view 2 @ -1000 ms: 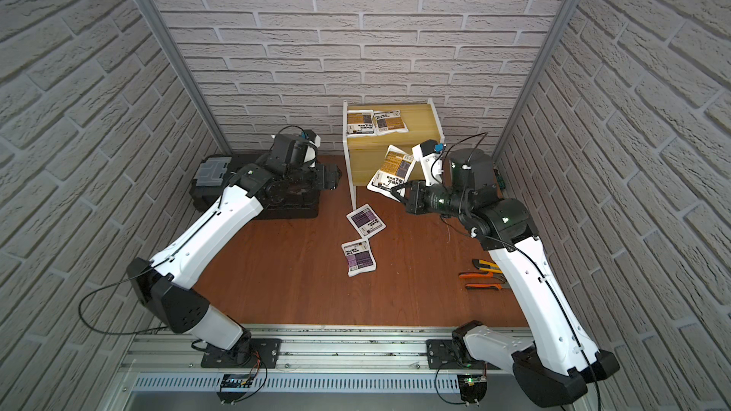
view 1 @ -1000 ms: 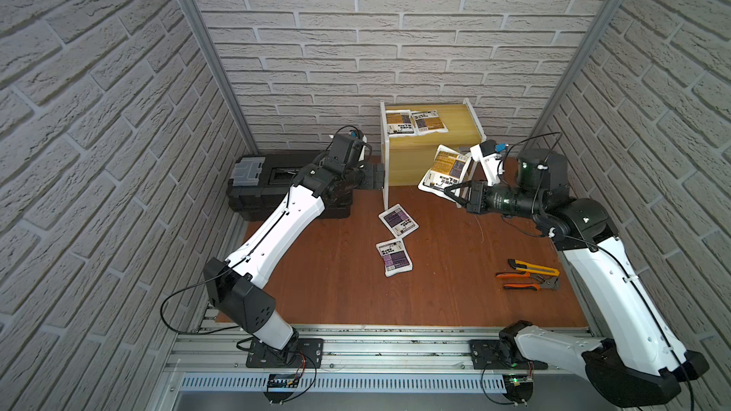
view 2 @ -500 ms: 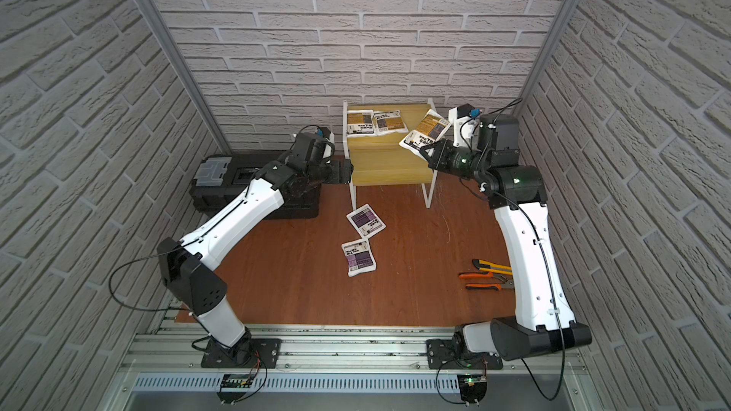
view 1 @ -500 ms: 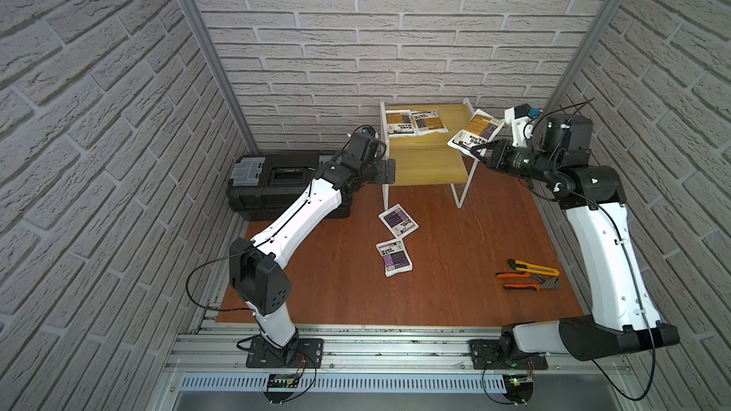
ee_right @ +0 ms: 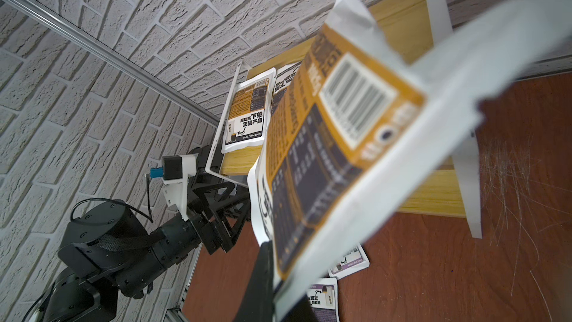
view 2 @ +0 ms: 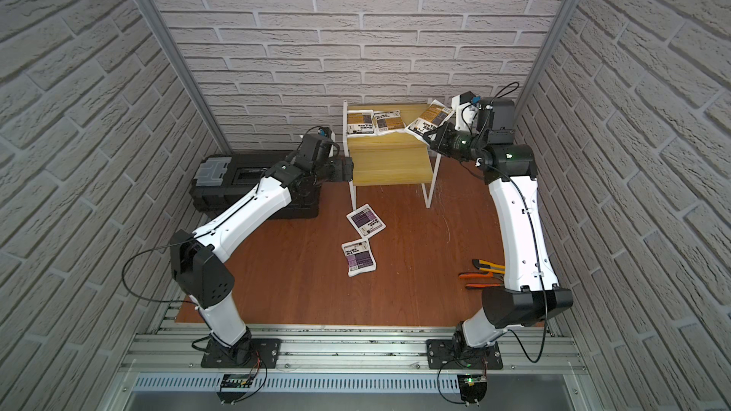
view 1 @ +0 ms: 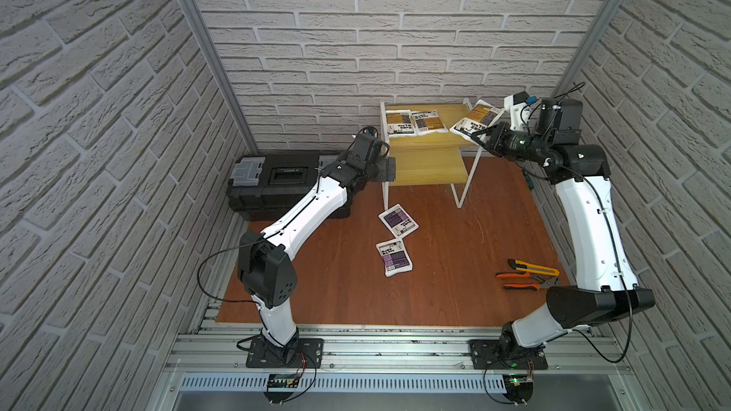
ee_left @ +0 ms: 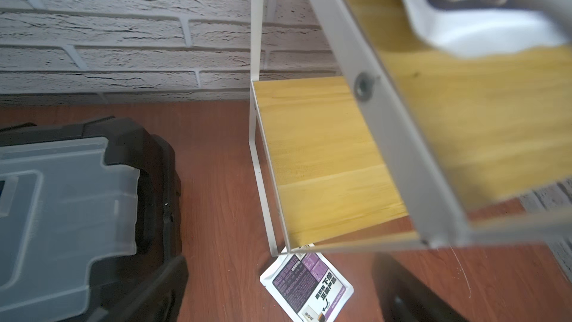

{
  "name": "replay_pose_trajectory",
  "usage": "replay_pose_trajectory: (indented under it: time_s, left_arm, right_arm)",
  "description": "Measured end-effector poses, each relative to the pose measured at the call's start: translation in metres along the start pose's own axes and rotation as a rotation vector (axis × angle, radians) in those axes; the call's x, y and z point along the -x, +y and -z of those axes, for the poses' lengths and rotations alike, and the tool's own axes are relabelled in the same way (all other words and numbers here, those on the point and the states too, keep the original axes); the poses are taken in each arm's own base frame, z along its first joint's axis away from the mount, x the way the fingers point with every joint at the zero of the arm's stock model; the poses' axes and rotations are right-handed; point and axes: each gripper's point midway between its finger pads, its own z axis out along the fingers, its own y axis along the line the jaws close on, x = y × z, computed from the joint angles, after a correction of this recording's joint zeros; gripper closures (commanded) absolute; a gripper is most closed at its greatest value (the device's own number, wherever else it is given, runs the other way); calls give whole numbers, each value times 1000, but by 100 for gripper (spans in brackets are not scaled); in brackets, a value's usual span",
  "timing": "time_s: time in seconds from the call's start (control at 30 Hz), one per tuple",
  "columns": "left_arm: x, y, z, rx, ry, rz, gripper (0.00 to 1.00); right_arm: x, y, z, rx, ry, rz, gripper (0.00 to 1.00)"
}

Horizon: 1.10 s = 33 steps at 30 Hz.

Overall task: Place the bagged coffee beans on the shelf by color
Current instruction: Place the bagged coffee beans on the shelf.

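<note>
The orange-brown bag, now tilted over the top board's end, will be released by my right gripper on the top board (view 1: 461,128), next to the other orange-brown bags.
My right gripper (view 1: 483,137) (view 2: 434,139) is shut on an orange-brown bag of coffee beans (view 1: 476,122) (view 2: 429,119) (ee_right: 340,150). It holds the bag tilted over the right end of the shelf's (view 1: 427,168) (view 2: 391,164) top board. Two orange-brown bags (view 1: 398,122) (view 1: 426,122) lie side by side at that board's left end. Two purple bags (view 1: 398,220) (view 1: 393,256) lie on the table in front of the shelf. My left gripper (view 1: 389,170) (ee_left: 284,298) is open and holds nothing, beside the shelf's left front post at about top-board height.
A black toolbox (view 1: 285,179) (ee_left: 62,212) with see-through grey compartment lids stands at the back left, under my left arm. A yellow utility knife (view 1: 534,268) and orange pliers (view 1: 522,280) lie at the right near my right arm. Brick walls close in three sides.
My right gripper has carried the orange-brown bag from in front of the shelf up to the top board's right end. My left gripper has reached right, up to the shelf's left post.
</note>
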Motion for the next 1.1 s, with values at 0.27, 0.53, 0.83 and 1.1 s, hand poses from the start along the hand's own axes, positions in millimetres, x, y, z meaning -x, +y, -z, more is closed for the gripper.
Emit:
replay_pose_trajectory:
  time_s: [0.27,0.53,0.83,1.1]
  left_arm:
    - [7,7,-3,12,-10,10,2]
    - [13,8,-3,6,-16,0,1]
    - [12,1,0,-34,1,-11,2]
    - [-10,-25,31,-113,33,-63,2]
  right_arm:
    - [2,-9,-11,-11,24,3,95]
    - [0,-20,-18,-32,53,2,95]
    - [3,-27,-26,-57,78,41,95]
    - [5,-36,-36,-79,99,61,94]
